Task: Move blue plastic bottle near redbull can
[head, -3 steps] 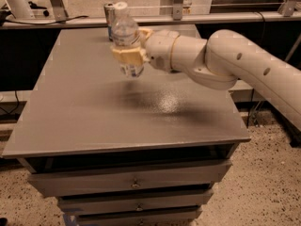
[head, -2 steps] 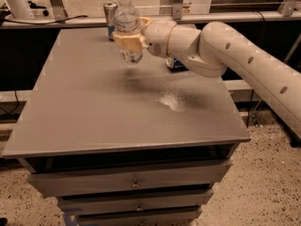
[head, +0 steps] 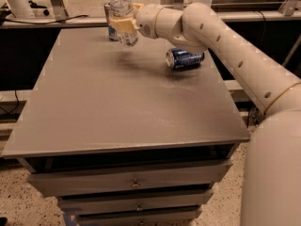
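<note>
The clear plastic bottle, now hanging just above the table's far edge, will be put upright by my gripper on the grey table (head: 130, 42) beside the redbull can, toward the dark blue can.
The plastic bottle (head: 120, 4) is clear with a white cap. It hangs upright just above the far edge of the grey table (head: 117, 107). My gripper (head: 123, 26) is shut on the bottle's middle, its tan fingers (head: 117, 26) wrapped around the label. The redbull can (head: 109, 30) stands at the table's far edge, right behind and slightly left of the bottle, which hides part of it. My white arm reaches in from the right.
A dark blue can (head: 184, 58) lies on its side at the table's far right, under my arm. Drawers (head: 131, 182) sit below the tabletop. A bench with metal frames and cables runs behind the table.
My gripper has carried the bottle farther back toward the can at the table's far edge. The arm no longer hides the dark blue can.
</note>
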